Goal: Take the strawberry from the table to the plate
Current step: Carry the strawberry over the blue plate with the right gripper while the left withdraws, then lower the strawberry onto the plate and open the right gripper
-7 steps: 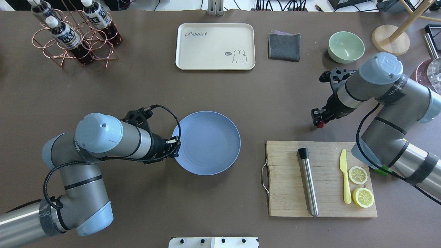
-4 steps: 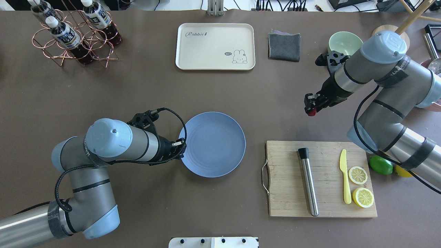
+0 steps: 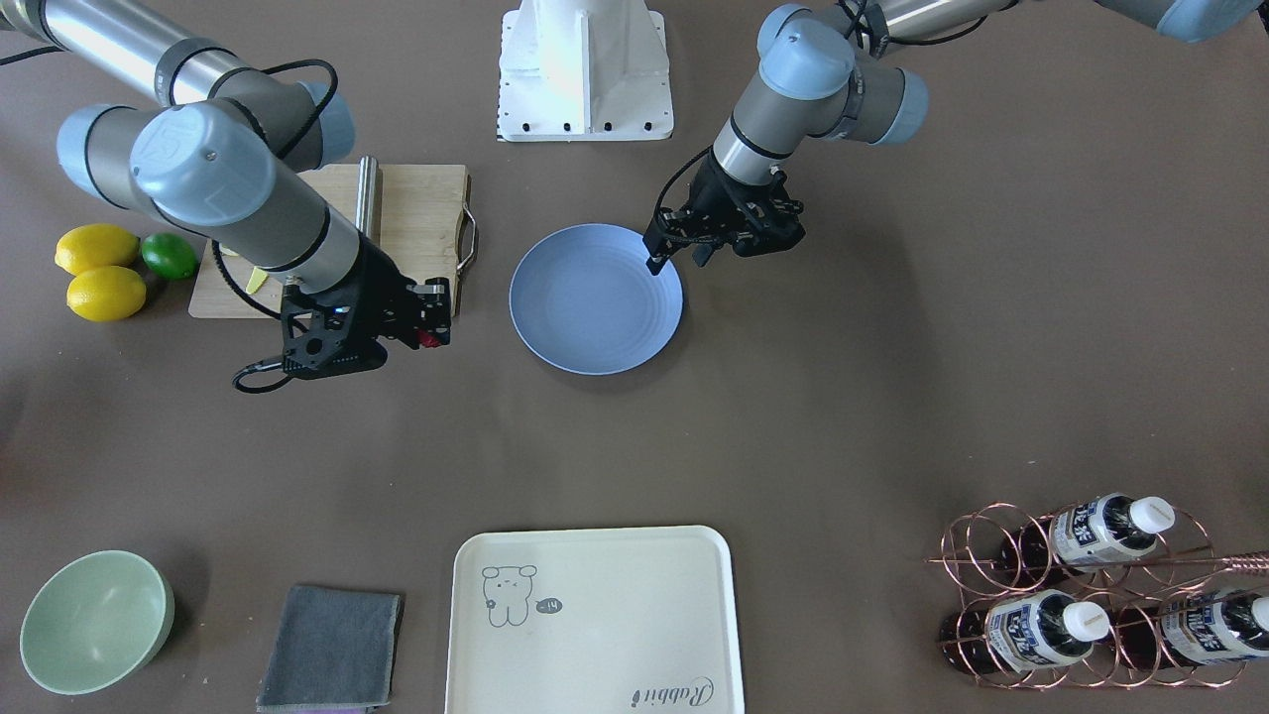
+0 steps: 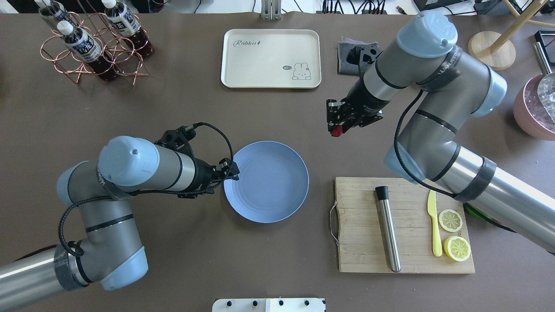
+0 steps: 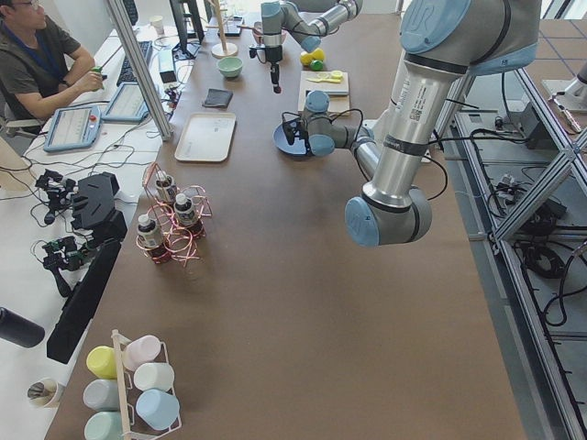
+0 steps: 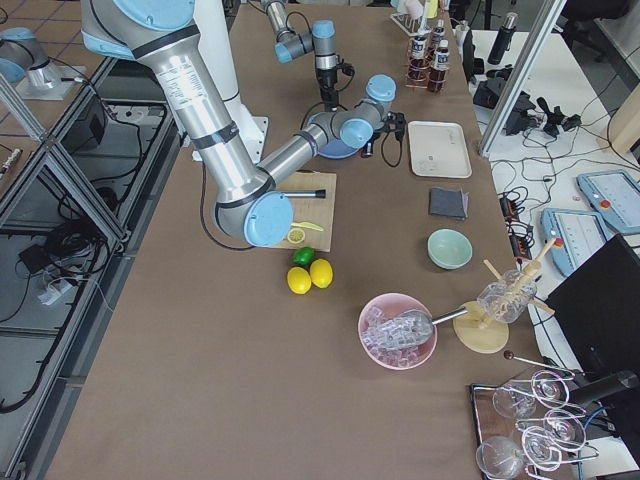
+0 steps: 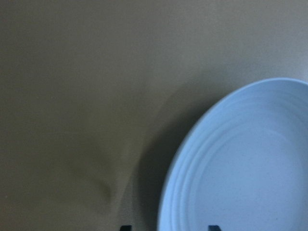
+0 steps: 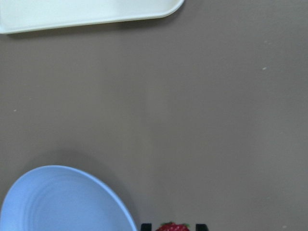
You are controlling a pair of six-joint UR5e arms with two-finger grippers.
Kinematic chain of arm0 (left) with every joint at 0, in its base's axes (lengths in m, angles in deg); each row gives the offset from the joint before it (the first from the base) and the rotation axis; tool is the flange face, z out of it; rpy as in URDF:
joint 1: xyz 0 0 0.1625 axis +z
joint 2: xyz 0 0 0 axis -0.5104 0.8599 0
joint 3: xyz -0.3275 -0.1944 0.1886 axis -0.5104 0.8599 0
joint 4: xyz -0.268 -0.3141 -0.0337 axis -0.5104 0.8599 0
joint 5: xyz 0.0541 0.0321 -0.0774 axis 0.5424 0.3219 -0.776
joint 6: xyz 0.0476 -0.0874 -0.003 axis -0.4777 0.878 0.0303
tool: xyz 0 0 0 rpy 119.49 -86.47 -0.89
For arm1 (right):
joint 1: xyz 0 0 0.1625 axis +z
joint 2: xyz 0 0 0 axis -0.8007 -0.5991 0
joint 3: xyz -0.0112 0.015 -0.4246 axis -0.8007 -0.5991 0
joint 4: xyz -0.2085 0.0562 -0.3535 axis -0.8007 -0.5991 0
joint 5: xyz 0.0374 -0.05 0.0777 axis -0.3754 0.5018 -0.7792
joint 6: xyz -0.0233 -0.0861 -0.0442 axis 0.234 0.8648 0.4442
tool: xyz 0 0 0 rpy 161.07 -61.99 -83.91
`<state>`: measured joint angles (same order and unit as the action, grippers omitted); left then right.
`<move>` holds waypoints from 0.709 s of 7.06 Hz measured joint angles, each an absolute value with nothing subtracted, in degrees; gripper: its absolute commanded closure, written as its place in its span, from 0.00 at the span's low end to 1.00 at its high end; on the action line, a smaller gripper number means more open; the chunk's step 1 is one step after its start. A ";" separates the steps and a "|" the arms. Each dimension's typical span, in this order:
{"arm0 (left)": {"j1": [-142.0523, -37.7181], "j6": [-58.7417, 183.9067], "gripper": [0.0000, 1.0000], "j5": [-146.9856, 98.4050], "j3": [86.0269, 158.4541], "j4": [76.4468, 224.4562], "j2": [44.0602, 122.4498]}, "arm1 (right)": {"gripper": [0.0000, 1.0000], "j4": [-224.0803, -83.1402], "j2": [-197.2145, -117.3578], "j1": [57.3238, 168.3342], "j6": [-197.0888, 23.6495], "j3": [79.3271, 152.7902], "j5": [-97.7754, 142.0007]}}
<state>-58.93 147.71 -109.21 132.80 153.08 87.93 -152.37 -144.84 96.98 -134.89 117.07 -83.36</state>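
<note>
I should let go of the strawberry with my right gripper in the middle of the light blue plate (image 3: 596, 294).
The strawberry (image 4: 334, 132) is a small dark-red berry, and my right gripper (image 4: 335, 126) is shut on it above the bare table (image 4: 173, 260), up and to the right of the plate. The right wrist view has the strawberry (image 8: 172, 226) between the fingertips at the bottom edge, with the plate (image 8: 62, 202) to the lower left. The light blue plate (image 4: 266, 182) lies flat and holds nothing. My left gripper (image 4: 233, 171) hovers at its left rim, fingers spread wide, open, with the plate rim (image 7: 166, 192) between them in the left wrist view.
A wooden cutting board (image 4: 360, 242) with a metal rod, a yellow knife and lemon slices lies right of the plate. A cream tray (image 4: 271, 58), a grey cloth (image 4: 347, 54) and a bottle rack (image 4: 93, 41) stand along the far edge. A green bowl (image 3: 94, 620) sits to the right of the cloth.
My right gripper has carried the strawberry to the left, toward the plate. The plate slid slightly right with my left gripper at its rim, then stayed put while that gripper shifted along the rim.
</note>
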 measured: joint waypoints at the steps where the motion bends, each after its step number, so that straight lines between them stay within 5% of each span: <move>1: -62.09 144.46 0.22 -111.81 133.95 150.72 87.53 | 1.00 -152.48 -142.96 94.05 -138.24 117.02 -80.49; 5: -74.20 120.70 0.13 -121.48 137.19 146.58 79.23 | 1.00 -152.54 -136.78 82.49 -146.93 113.09 -67.78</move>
<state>-74.20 120.70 -121.48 137.19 146.58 79.23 -152.54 -136.78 82.49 -146.93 113.09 -67.78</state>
